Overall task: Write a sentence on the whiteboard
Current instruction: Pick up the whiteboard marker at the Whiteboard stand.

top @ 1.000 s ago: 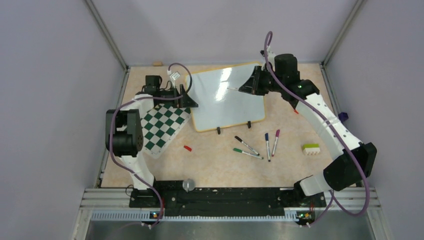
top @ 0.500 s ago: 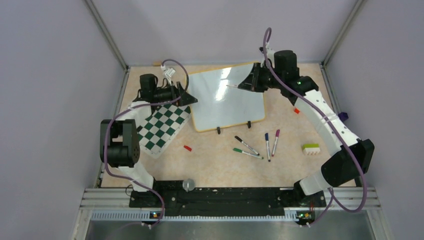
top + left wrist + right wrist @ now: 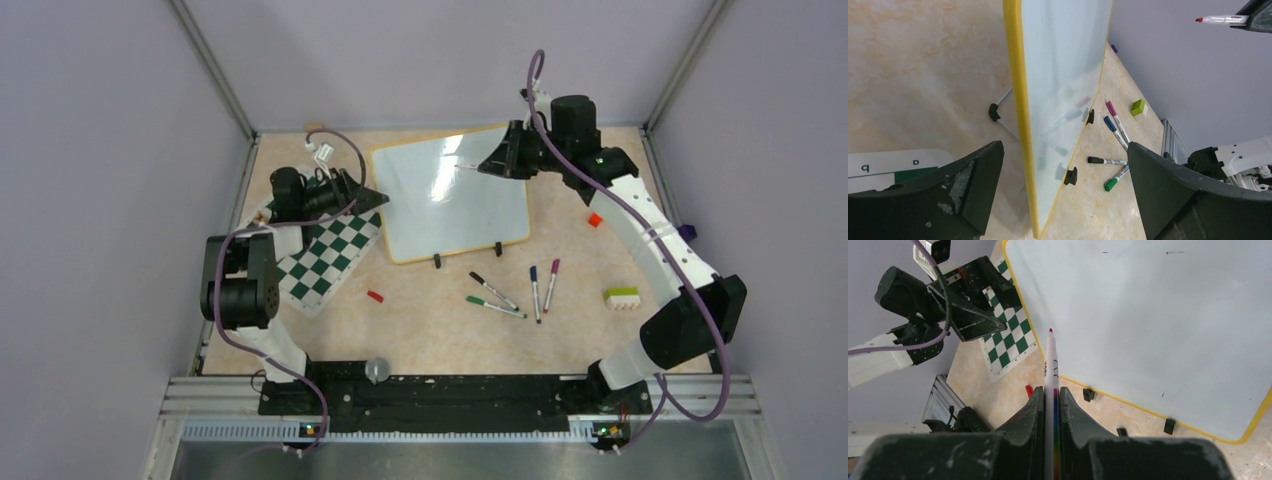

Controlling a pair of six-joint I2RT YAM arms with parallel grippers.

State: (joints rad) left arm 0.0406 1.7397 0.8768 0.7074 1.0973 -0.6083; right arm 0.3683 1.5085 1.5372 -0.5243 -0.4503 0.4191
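The whiteboard's side slants across my left gripper's open fingers; I need to align them, then grip the whiteboard's yellow edge [image 3: 1029, 182] before writing.
The whiteboard [image 3: 450, 200] stands tilted on its props at the back middle of the table, blank. My left gripper [image 3: 374, 198] is open at the board's left edge. In the left wrist view the board's yellow edge [image 3: 1020, 125] stands between the wide jaws of the left gripper [image 3: 1064, 150] and touches neither. My right gripper [image 3: 492, 164] is shut on a red-tipped marker [image 3: 467, 167], held over the board's upper right part. In the right wrist view the marker [image 3: 1051, 365] points out of the right gripper [image 3: 1051, 392] toward the board [image 3: 1158, 315], tip apart from it.
A green-and-white chess mat [image 3: 325, 250] lies under the left arm. Several capped markers [image 3: 495, 290] lie in front of the board, with a red cap [image 3: 375, 296] to their left. Another red piece [image 3: 594, 220] and a green-and-white block [image 3: 621, 298] lie at the right.
My left arm's wrist has swung left and toward the near side, the open jaws staying at the board's left edge. My right gripper has risen slightly with the marker.
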